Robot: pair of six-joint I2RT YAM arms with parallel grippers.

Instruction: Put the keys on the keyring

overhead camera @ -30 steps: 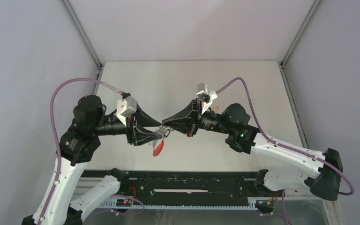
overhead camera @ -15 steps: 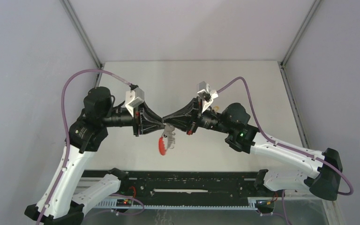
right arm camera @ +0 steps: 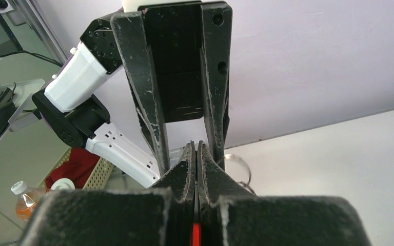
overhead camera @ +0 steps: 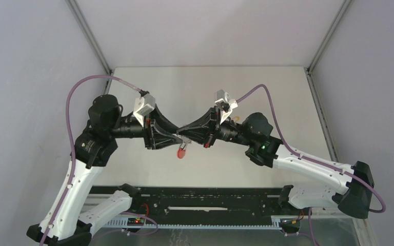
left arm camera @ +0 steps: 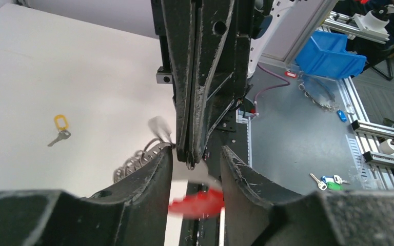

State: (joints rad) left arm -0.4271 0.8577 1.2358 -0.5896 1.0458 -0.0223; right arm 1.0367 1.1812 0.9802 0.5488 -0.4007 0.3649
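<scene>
I will back my left gripper off, since its fingers straddle my right gripper's fingers, and pinch the keyring (left arm camera: 190, 172) just past those right fingers before opening my right gripper.
My two grippers meet tip to tip above the middle of the table. The right gripper (overhead camera: 181, 137) (right arm camera: 195, 146) is shut, and the keyring hangs from its tips. The keyring's red tag (overhead camera: 182, 151) (left arm camera: 197, 202) dangles blurred below, and its wire rings (left arm camera: 133, 164) (right arm camera: 236, 166) stick out beside the fingers. My left gripper (overhead camera: 176, 139) (left arm camera: 196, 151) is open; its fingers (right arm camera: 151, 123) straddle the right gripper's tips without gripping the keyring. One of the keys (left arm camera: 60, 134), silver with a yellow tag, lies on the white table (left arm camera: 56, 77).
A blue bin (left arm camera: 329, 54) and a few loose keys (left arm camera: 328, 180) lie off the table, beyond the black rail (overhead camera: 200, 202) at its near edge. Grey walls enclose the table (overhead camera: 267, 87) on three sides.
The left arm lifted and turned until its gripper sat around the right gripper's tips. Its jaws narrowed, then widened again. The red tag swung up and right. The right arm held still.
</scene>
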